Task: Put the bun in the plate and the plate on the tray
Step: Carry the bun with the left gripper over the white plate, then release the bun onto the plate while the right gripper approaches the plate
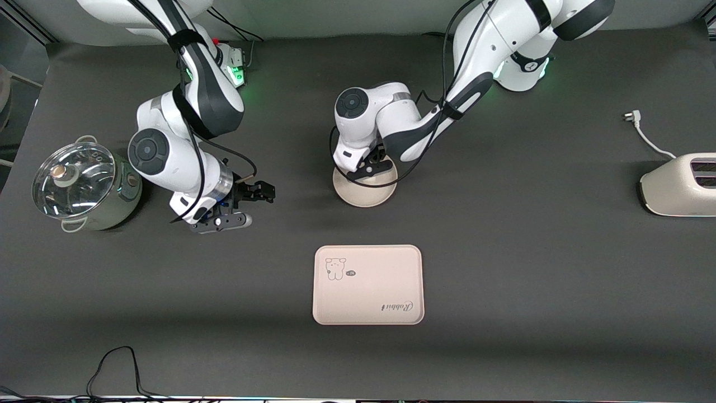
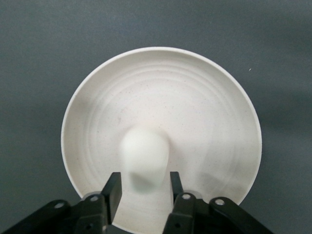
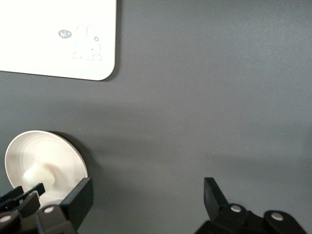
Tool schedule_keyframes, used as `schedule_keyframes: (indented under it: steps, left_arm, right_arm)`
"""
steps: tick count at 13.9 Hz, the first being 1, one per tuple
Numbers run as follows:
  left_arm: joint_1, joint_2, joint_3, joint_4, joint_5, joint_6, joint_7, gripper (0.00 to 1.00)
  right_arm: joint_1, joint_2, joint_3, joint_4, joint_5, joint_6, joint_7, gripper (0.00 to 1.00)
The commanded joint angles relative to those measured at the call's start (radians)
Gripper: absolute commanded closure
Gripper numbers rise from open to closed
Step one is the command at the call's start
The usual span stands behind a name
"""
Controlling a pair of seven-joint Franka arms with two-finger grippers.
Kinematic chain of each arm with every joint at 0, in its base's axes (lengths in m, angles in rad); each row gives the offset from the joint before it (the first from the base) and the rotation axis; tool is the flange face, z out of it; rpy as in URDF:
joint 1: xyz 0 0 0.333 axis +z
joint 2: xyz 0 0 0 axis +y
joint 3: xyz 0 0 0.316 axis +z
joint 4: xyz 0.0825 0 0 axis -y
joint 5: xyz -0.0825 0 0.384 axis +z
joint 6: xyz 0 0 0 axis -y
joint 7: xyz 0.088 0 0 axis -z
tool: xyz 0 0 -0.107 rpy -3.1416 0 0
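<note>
The round cream plate has a rim [image 1: 337, 191] [image 3: 86, 172] that my right gripper will go to next and close on, on the side facing the pale pot with the glass lid.
The round cream plate [image 1: 366, 195] sits mid-table, farther from the front camera than the tray [image 1: 367, 285]. My left gripper [image 1: 369, 168] is low over the plate. In the left wrist view its fingers [image 2: 113, 187] stand either side of the off-white bun [image 2: 144, 158], closed to the bun's width, with the plate [image 2: 204, 112] just beneath. The bun is hidden by the hand in the front view. My right gripper [image 1: 263, 193] is open and empty above bare table, toward the right arm's end. The right wrist view shows the gripper [image 3: 148, 192], plate [image 3: 63, 156], bun [image 3: 39, 174] and tray [image 3: 53, 39].
A cream electric pot with a glass lid [image 1: 84, 184] stands at the right arm's end of the table. A cream toaster [image 1: 679, 184] with a loose plug [image 1: 632, 116] is at the left arm's end. A dark cloth covers the table.
</note>
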Motion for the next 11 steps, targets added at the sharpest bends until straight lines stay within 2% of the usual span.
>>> schedule_keyframes:
  steps: [1,4,7,8,11]
  left_arm:
    - [-0.028,0.0,0.016,0.023,0.02,-0.008,-0.048,0.0]
    - [-0.006,-0.023,0.016,0.023,0.017,-0.037,-0.038,0.0]
    - [0.101,-0.121,0.001,0.027,0.008,-0.153,0.007,0.0]
    - [0.154,-0.15,-0.01,0.03,0.004,-0.164,0.051,0.0]
    - [0.406,-0.254,-0.077,0.038,-0.08,-0.193,0.301,0.0]
  right_arm:
    - [0.009,0.041,-0.007,0.046,0.009,-0.006,0.024,0.0]
    - [0.009,0.043,0.001,0.043,0.015,0.015,0.042,0.0]
    - [0.009,0.047,0.014,0.033,0.017,0.051,0.046,0.0]
    - [0.009,0.056,0.04,0.035,0.018,0.054,0.062,0.0]
    - [0.009,0.115,0.143,0.036,0.012,0.164,0.226,0.0]
